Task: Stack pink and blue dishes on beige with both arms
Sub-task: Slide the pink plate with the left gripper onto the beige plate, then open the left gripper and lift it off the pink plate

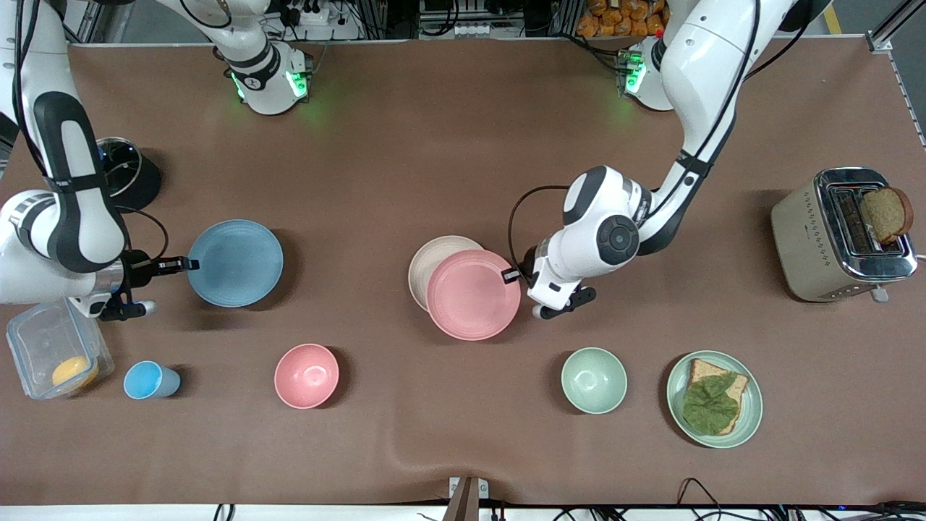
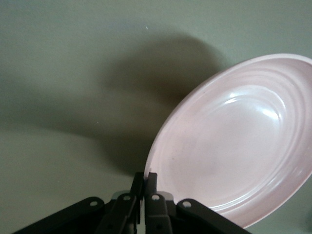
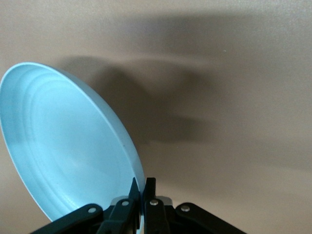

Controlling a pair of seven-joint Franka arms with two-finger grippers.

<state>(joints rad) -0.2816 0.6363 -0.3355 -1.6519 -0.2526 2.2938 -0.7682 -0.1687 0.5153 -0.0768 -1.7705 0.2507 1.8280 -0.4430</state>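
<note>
Next, my left gripper lets go of the pink plate squarely over the middle of the beige plate (image 1: 451, 273), to nest inside the beige plate's rim.
The pale pink plate (image 1: 473, 294) hangs over the beige plate (image 1: 430, 262), covering most of it and offset toward the front camera. My left gripper (image 1: 512, 275) is shut on the pink plate's rim (image 2: 151, 165) at the edge toward the left arm's end. The light blue plate (image 1: 236, 263) is held above the table toward the right arm's end. My right gripper (image 1: 189, 263) is shut on its rim (image 3: 139, 180). In the wrist views each plate (image 3: 63, 151) shows tilted, with its shadow on the table.
A pink bowl (image 1: 307, 375), a small blue cup (image 1: 148, 380) and a clear container (image 1: 54, 351) stand nearer the front camera. A green bowl (image 1: 594, 380) and a green plate with bread (image 1: 715, 398) are there too. A toaster (image 1: 843, 233) stands at the left arm's end.
</note>
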